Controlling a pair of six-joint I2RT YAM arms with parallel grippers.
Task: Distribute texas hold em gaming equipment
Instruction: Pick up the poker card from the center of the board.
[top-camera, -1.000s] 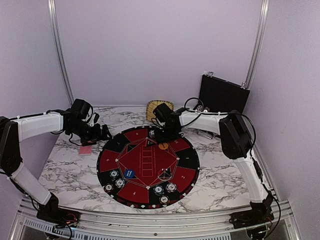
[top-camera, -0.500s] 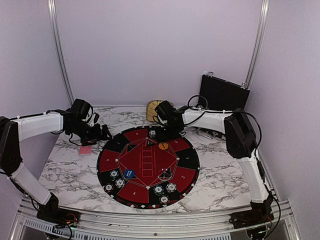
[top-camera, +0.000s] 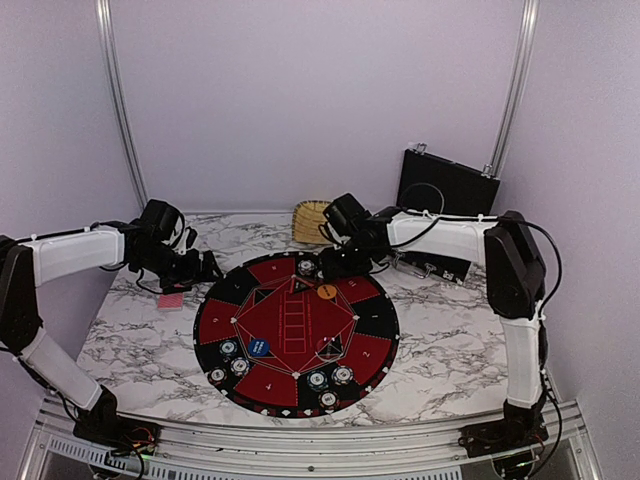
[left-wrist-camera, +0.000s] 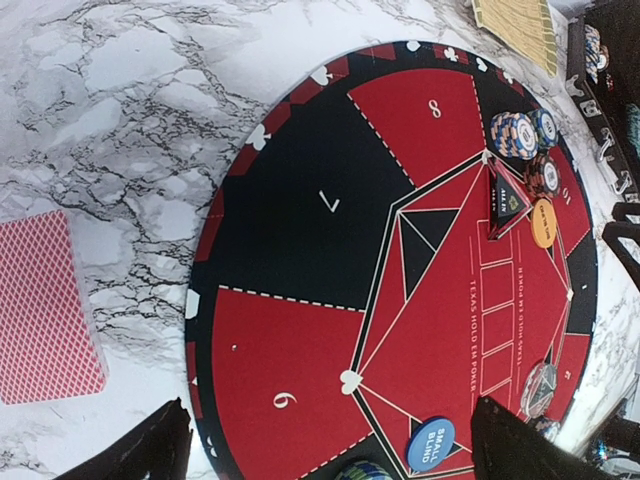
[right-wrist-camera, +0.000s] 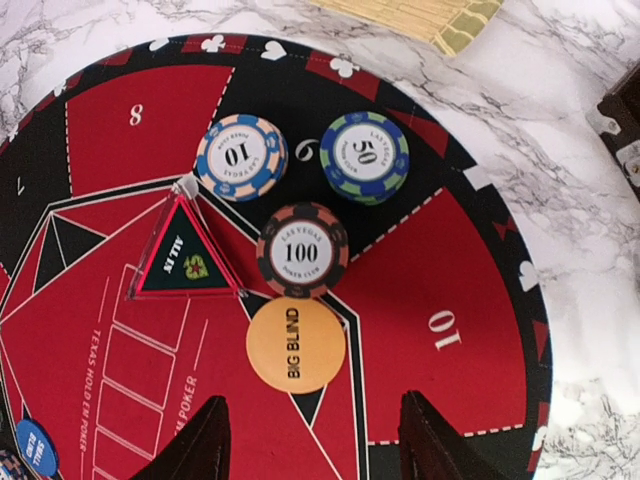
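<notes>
My left gripper is to go next to the red-backed cards by the round mat and close on the cards' long sides (top-camera: 172, 297) (left-wrist-camera: 40, 308).
On the round black-and-red mat (top-camera: 296, 333) the far sector holds three stacks of chips: 10s, 50s (right-wrist-camera: 365, 156) and 100s (right-wrist-camera: 302, 250). The orange Big Blind button (right-wrist-camera: 296, 344) lies just below the 100 chip. My right gripper (right-wrist-camera: 312, 420) hovers open over that button with nothing between its fingers. The blue Small Blind button (left-wrist-camera: 431, 444) lies left of centre. A red-backed deck of cards (left-wrist-camera: 45, 305) rests on the marble off the mat's left edge. My left gripper (left-wrist-camera: 335, 440) hangs wide open above the mat's left rim (top-camera: 208, 268), holding nothing.
Two groups of chips sit on the mat's near sectors (top-camera: 229, 348) (top-camera: 328, 382). A triangular All In marker (right-wrist-camera: 183, 258) lies beside the far chips. A woven basket (top-camera: 312, 218) and a black case (top-camera: 447, 190) stand at the back.
The right arm's elbow has swung out to the right and its gripper has shifted slightly right over the far chips. The left arm has barely moved.
</notes>
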